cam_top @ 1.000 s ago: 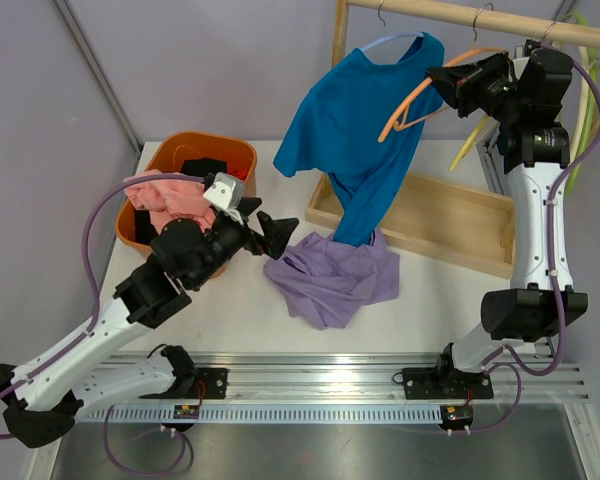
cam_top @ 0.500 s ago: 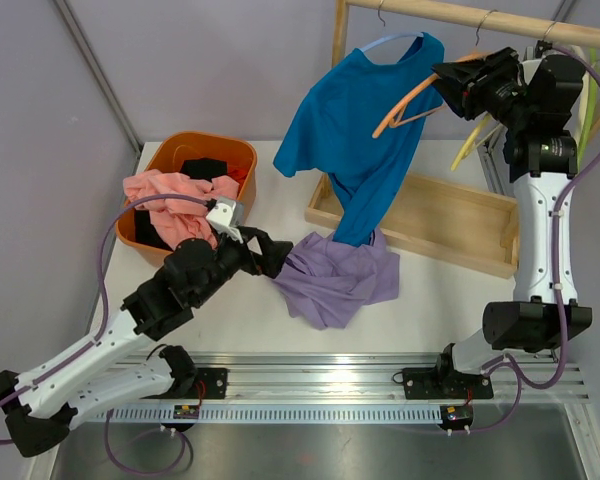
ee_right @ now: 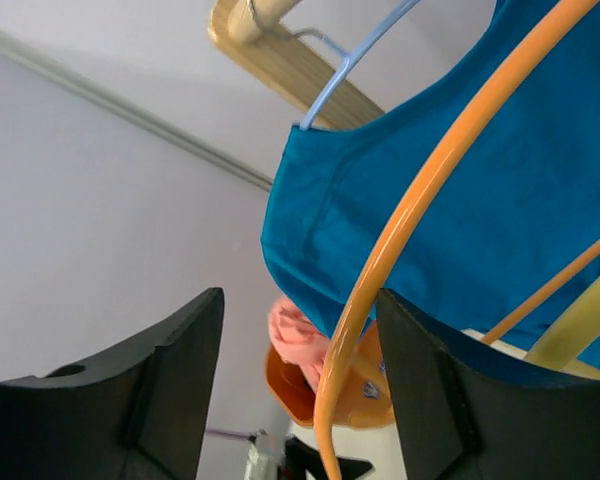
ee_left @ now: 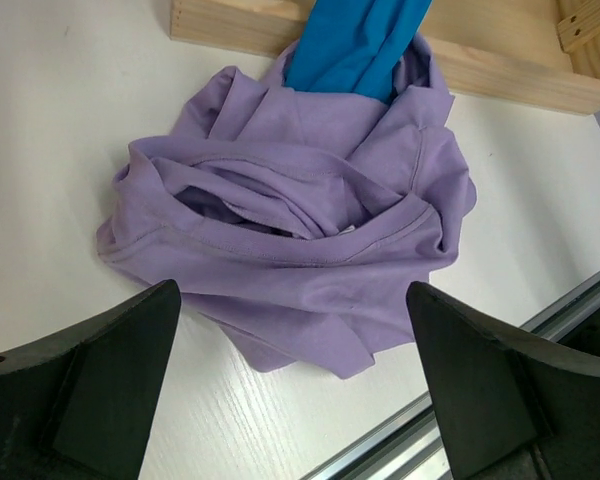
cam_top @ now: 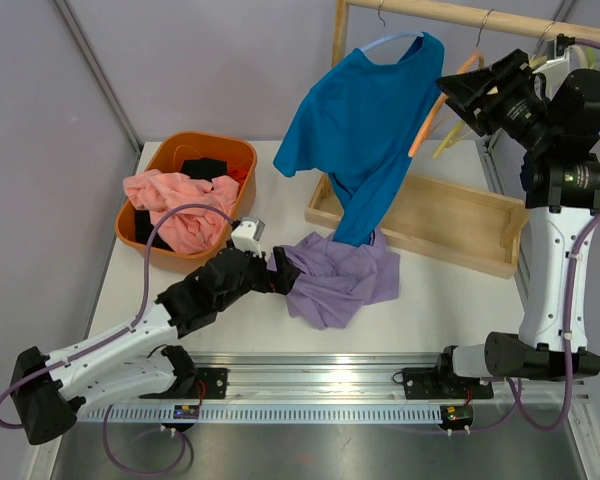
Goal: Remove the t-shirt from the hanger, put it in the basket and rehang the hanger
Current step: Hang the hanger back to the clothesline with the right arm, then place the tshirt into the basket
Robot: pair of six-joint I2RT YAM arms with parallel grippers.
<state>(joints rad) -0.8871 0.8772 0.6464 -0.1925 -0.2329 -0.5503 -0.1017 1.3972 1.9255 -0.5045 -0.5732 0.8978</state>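
Observation:
I need to next move my left gripper over the purple t-shirt and close it on its collar (cam_top: 331,280) (ee_left: 330,246) next to the small white tag.
A blue t-shirt (cam_top: 365,130) hangs by its neck on a light-blue hanger (cam_top: 385,42) from the wooden rod (cam_top: 480,15). Its hem reaches down to a crumpled purple t-shirt (cam_top: 340,280) on the table. My right gripper (cam_top: 458,95) stands open up by the rod. A bare orange hanger (ee_right: 430,190) passes between its fingers, close to the right one, and is not clamped. My left gripper (ee_left: 295,390) is open over the purple t-shirt (ee_left: 300,220), with the cloth still below its fingers (ee_left: 100,380).
An orange basket (cam_top: 195,150) of pink and black clothes sits at the left. A shallow wooden tray (cam_top: 450,215) lies under the rod. A yellow-green hanger (cam_top: 448,140) hangs beside the orange one. The metal rail (cam_top: 310,365) runs along the near table edge.
My right gripper has opened and drawn back to the right. The orange hanger has swung down to hang steeper. My left arm has dropped toward the purple t-shirt.

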